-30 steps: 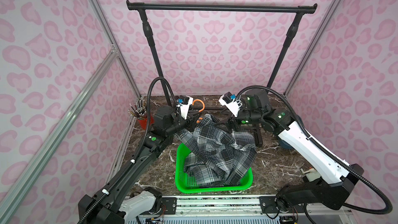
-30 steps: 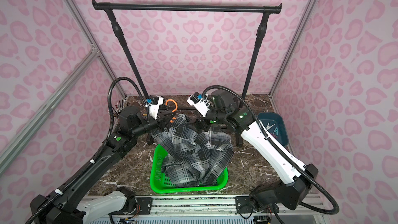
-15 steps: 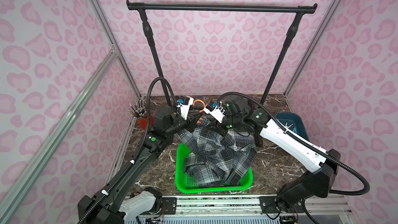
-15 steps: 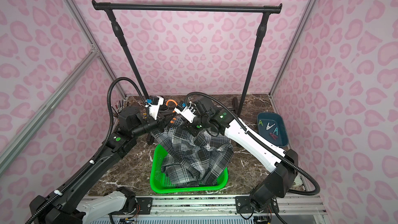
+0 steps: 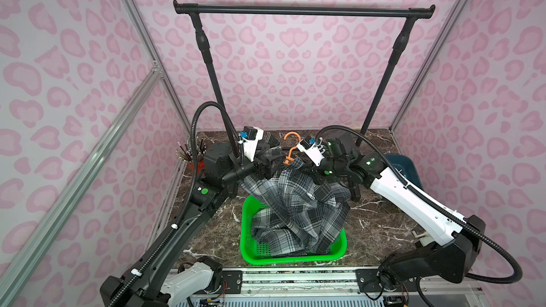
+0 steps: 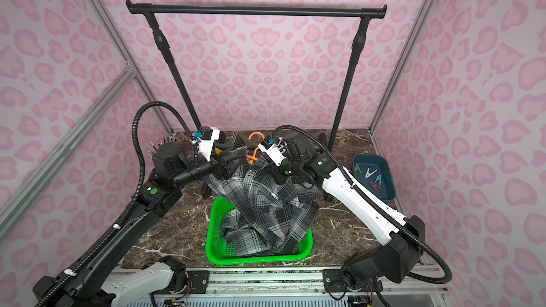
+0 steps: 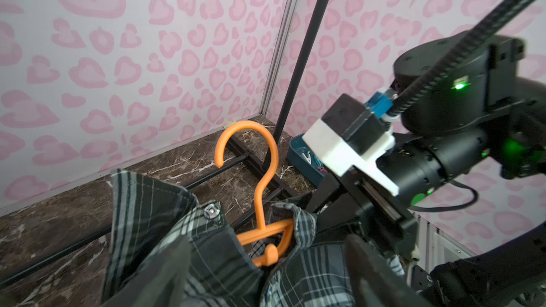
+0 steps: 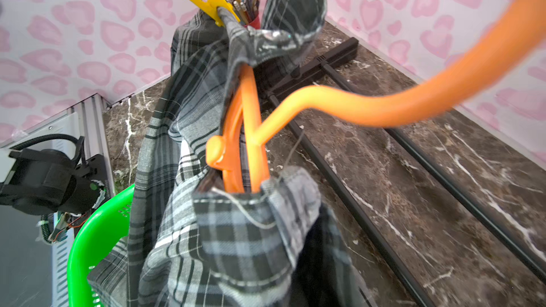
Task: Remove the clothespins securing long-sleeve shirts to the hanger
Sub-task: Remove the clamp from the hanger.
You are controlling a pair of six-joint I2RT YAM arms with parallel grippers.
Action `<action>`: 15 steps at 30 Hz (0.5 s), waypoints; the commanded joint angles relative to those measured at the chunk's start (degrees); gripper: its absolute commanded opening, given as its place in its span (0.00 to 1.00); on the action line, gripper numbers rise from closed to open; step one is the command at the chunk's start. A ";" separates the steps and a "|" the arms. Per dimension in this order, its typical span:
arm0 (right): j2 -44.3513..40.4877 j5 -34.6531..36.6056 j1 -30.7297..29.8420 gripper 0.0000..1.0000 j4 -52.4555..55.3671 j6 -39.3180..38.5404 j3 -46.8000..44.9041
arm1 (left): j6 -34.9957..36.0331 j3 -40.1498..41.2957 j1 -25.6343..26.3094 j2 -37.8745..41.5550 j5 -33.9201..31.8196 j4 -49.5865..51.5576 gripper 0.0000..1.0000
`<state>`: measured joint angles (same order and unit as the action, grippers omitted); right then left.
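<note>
Left fingers straddle the shirt's collar, past the yellow clothespin on the shirt's shoulder nearer my left arm, so I need to back off and close them on that yellow clothespin [image 6: 217, 150].
The plaid long-sleeve shirt [image 5: 295, 202] [image 6: 266, 202] hangs from the orange hanger [image 5: 291, 155] [image 6: 253, 155], its lower part in the green basket. My left gripper [image 5: 270, 165] [image 7: 269, 249] is open, its fingers [image 7: 369, 267] spread either side of the collar and the hanger's neck [image 7: 260, 190]. My right gripper [image 5: 311, 172] [image 6: 276, 172] is shut on the shirt's shoulder; plaid cloth [image 8: 236, 246] hides its jaws in the right wrist view. A yellow clothespin [image 8: 212, 1] [image 6: 217, 151] is clipped on the shirt's far shoulder beside the left gripper. A white clothespin lies in the blue tray.
The green basket [image 5: 245, 231] [image 6: 211, 231] stands at the front middle. A blue tray [image 6: 388, 172] with several clips sits at the right. The black garment rack [image 5: 304, 10] stands behind, its foot bars [image 8: 369, 217] on the marble. A red cup of pens [image 5: 192, 158] stands at the left.
My right arm swung in from the right to the shirt and its gripper shut there. My left gripper, shut before, has opened in place.
</note>
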<state>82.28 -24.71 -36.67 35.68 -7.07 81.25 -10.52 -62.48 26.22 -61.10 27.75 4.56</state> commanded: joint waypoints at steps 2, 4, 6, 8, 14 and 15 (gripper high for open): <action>-2.29 -2.19 3.55 0.00 -4.33 -0.16 -2.69 | -1.35 -0.08 -1.45 2.92 5.21 -4.42 0.95; -4.20 -3.17 5.07 0.00 -5.57 -0.95 -4.80 | -3.51 0.19 -4.03 4.58 7.75 -6.69 0.97; -7.01 -4.21 6.97 0.00 -8.01 -1.36 -8.03 | -7.23 -0.02 -8.63 5.29 13.07 -9.47 0.98; -10.38 -5.22 8.63 0.00 -11.78 -1.03 -11.87 | -13.02 0.66 -14.04 4.74 20.42 -14.79 0.98; -19.94 -7.21 9.99 0.00 -19.46 -2.60 -21.27 | -36.39 5.32 -23.00 -1.78 38.69 -50.90 0.96; -21.27 -7.62 10.25 0.00 -20.28 -2.65 -22.51 | -44.22 5.28 -23.91 -4.88 42.11 -61.16 0.95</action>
<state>63.20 -30.28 -26.94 22.44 -8.84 60.82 -35.09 -57.67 4.38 -61.84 56.99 -27.49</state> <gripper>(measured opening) 0.096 0.953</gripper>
